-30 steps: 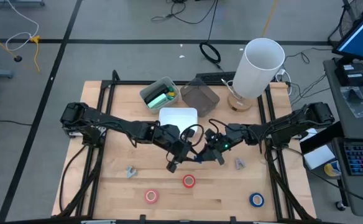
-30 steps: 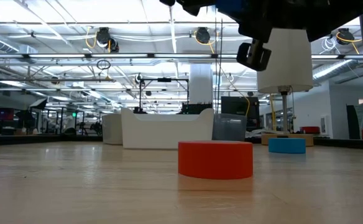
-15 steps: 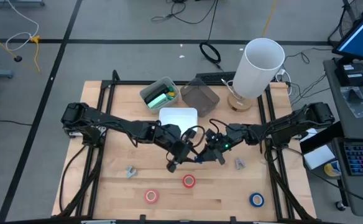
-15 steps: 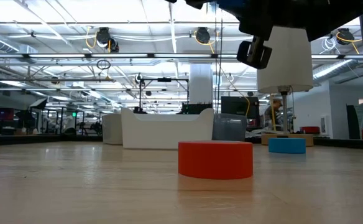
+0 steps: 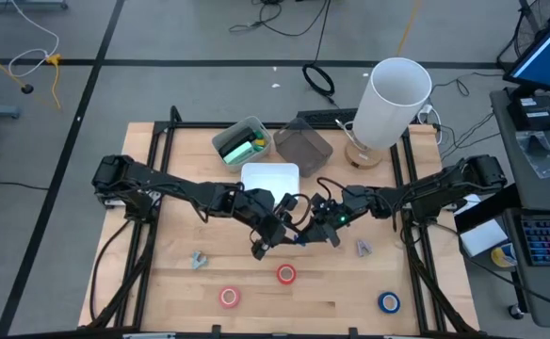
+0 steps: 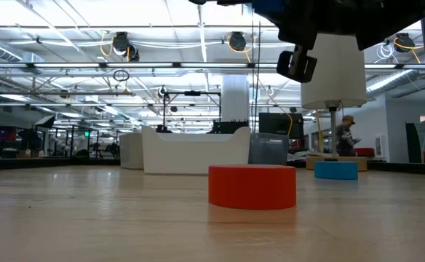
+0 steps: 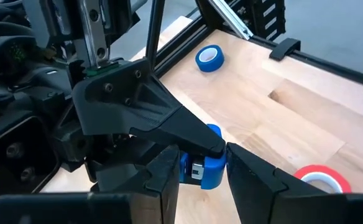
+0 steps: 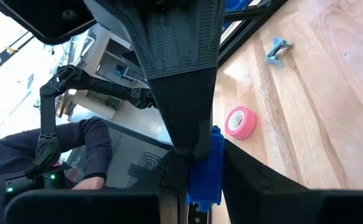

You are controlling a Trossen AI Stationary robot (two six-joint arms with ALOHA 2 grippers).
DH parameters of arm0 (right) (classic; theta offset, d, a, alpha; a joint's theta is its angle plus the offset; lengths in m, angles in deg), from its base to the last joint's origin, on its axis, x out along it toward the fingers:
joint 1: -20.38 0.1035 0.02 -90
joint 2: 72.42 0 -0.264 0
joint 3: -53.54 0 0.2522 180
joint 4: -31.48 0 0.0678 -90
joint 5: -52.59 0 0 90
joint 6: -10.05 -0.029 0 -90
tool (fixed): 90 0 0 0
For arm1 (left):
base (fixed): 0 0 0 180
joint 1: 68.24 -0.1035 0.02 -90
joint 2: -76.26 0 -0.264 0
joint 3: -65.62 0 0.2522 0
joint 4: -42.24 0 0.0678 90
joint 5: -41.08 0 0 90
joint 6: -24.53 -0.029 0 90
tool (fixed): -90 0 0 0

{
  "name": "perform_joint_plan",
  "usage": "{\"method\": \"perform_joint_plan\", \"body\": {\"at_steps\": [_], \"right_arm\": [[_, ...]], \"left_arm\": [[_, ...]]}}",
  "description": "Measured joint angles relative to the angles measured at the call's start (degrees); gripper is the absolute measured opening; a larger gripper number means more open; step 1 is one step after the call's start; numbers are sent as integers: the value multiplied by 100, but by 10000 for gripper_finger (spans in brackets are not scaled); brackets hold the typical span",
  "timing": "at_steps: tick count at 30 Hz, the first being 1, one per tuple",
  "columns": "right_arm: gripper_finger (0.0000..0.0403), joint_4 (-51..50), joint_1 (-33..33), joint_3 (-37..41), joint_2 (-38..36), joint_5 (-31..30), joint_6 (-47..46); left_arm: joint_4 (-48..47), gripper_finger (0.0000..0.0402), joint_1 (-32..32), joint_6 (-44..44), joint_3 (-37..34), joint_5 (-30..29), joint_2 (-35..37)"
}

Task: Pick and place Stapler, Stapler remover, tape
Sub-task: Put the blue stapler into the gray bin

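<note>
My right gripper's finger crosses the stapler's end inside my left gripper, so next my left gripper opens and regrips the stapler [image 8: 207, 171] before my right gripper opens.
A blue stapler [image 5: 299, 237] hangs above the table's middle, between my two grippers. My left gripper [image 5: 277, 235] reaches it from the left and is shut on it. My right gripper [image 5: 311, 229] comes from the right and is shut on it too. Three tape rolls lie flat on the wood near the near edge: red [image 5: 285, 274], pink [image 5: 229, 298] and blue [image 5: 389, 302]. Two grey stapler removers [image 5: 198, 259] [image 5: 363, 248] lie on the table. My left gripper pinches the stapler's end [image 7: 203, 169] that faces it, one finger [image 7: 166, 180] on each side. It comes slanting down from the table's left. The stapler is clear of the table. My right gripper pinches the stapler's opposite end [image 8: 206, 165] between its two fingers [image 8: 253, 183], coming from the table's right. Its fingers cross those of the left gripper [image 8: 181, 81], which lie against the same blue body.
Toward the far edge stand a white tray [image 5: 270, 176], a grey bin [image 5: 240, 139], a dark clear box [image 5: 302, 143] and a big white cylinder [image 5: 395, 99]. Black frame rails run along the table's left and right sides. Bare wood lies between the tape rolls.
</note>
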Motion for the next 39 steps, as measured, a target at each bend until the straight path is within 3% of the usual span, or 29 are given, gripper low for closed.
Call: {"method": "perform_joint_plan", "body": {"at_steps": [19, 29, 32, 35, 39], "right_arm": [[61, 12, -14, -2, -4, -4, -29], [61, 185, -42, -50, -15, -160, -48], [61, 152, -53, -50, -15, -153, -46], [61, 119, -52, -46, -13, -119, -47], [61, 76, -52, -46, -11, -94, -41]], "left_arm": [[104, 129, 7, -211, -9, -128, -2], [282, 226, 9, -197, -9, -326, -33], [236, 239, 4, -193, -10, -332, -31], [246, 230, 17, -192, -11, -342, -31], [270, 191, 11, -198, -11, -371, -31]]}}
